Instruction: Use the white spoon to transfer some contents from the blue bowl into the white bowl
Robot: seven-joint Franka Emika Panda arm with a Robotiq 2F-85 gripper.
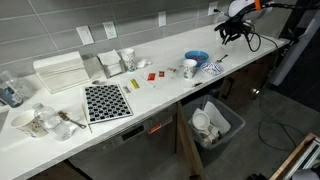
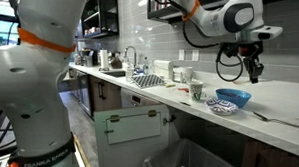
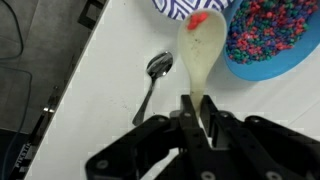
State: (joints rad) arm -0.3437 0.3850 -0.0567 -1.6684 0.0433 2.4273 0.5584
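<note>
The white spoon will go down from my gripper on the counter (image 1: 229,63) (image 3: 112,75) between the metal spoon and the front edge. The white spoon now hangs beside the blue bowl.
My gripper (image 3: 197,106) is shut on the handle of the white spoon (image 3: 201,52). The spoon's bowl end carries a few small red pieces and hangs over the counter just beside the blue bowl (image 3: 272,42), which holds colourful small bits. In both exterior views the gripper (image 1: 232,30) (image 2: 251,70) is raised above the counter's end, near the blue bowl (image 1: 196,57) (image 2: 233,96). The small white bowl (image 1: 214,68) (image 2: 221,107) stands next to the blue bowl. It is partly in the wrist view.
The small white bowl by the blue bowl is blue-and-white patterned. A metal spoon (image 3: 155,74) lies on the counter near the front edge. A checkered board (image 1: 106,101), a white rack (image 1: 62,72) and glassware (image 1: 35,122) sit further along. A bin (image 1: 215,122) stands below.
</note>
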